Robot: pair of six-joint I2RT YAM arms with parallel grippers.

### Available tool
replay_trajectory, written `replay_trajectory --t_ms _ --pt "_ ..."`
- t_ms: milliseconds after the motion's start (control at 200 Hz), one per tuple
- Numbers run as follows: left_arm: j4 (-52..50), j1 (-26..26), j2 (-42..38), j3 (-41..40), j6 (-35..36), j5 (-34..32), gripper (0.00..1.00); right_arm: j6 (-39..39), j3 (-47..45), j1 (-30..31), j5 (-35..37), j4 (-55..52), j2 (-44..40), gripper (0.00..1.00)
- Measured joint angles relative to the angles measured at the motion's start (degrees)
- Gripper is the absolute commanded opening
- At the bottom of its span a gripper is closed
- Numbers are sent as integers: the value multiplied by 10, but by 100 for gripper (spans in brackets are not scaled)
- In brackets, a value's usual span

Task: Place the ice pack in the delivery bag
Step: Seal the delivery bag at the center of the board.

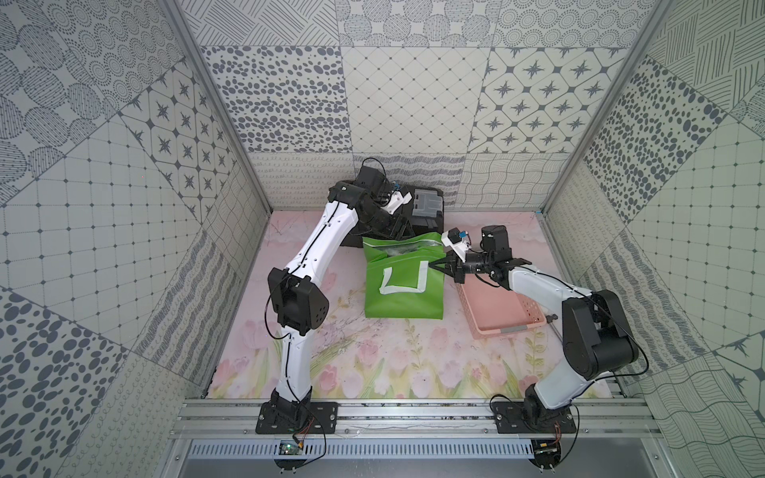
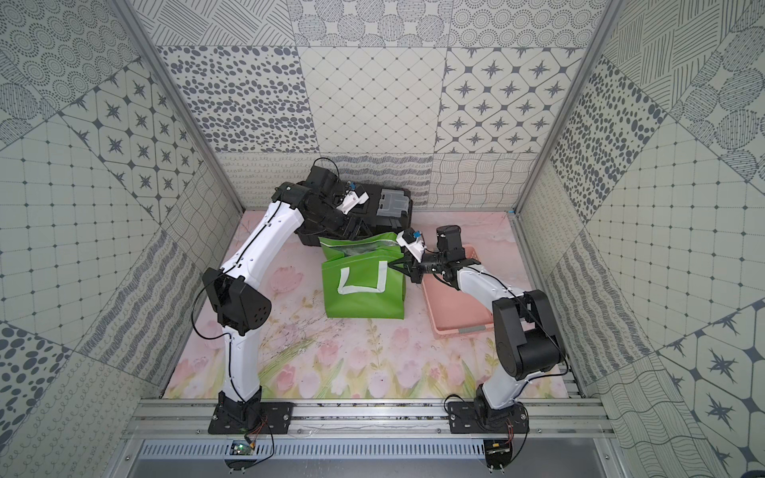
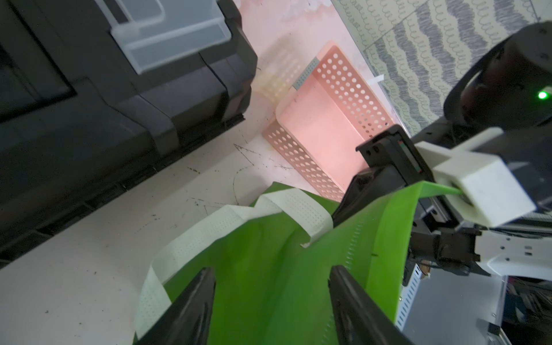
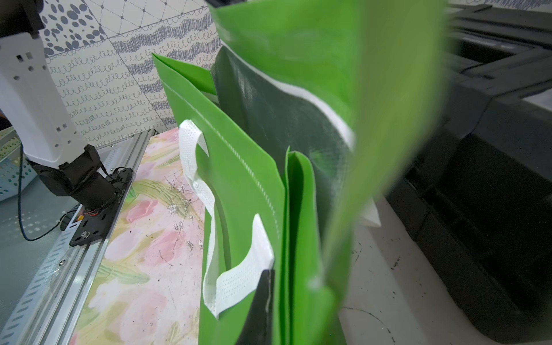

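Observation:
The bag's back rim gapes away from the bag's front side in my right gripper, so my left gripper needs to fold the back rim forward and my right gripper needs to take hold again of both [image 1: 437, 251].
The bright green delivery bag [image 1: 403, 304] [image 2: 362, 300] stands mid-table with its white strap handle [image 1: 405, 289] facing front and a strip of silver lining [image 1: 397, 248] showing at its mouth. My right gripper [image 1: 434, 265] [image 4: 271, 277] is shut on the bag's right-hand edge, holding the green wall [image 4: 245, 185] up. My left gripper [image 1: 398, 235] [image 3: 271, 274] is open at the bag's back rim, with green fabric [image 3: 268, 254] lying between its spread fingers [image 3: 200, 298]. The ice pack is out of view.
A black toolbox [image 1: 426, 205] [image 3: 89, 104] with a clear lid insert stands right behind the bag, against the back wall. A pink perforated basket [image 1: 496, 308] [image 3: 322, 125] lies to the bag's right, under my right forearm. Patterned walls enclose the floral table.

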Motion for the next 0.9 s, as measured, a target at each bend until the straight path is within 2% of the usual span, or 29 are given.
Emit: replay_trajectory --t_ms 390,530,901 --pt "8 -17 -34 -75 19 63 71 8 0 0 2 1 0 8" --pt "17 -22 -33 -84 19 60 70 11 0 0 4 1 0 9" --pt "31 -51 -25 -87 28 8 63 19 0 -1 6 1 0 19"
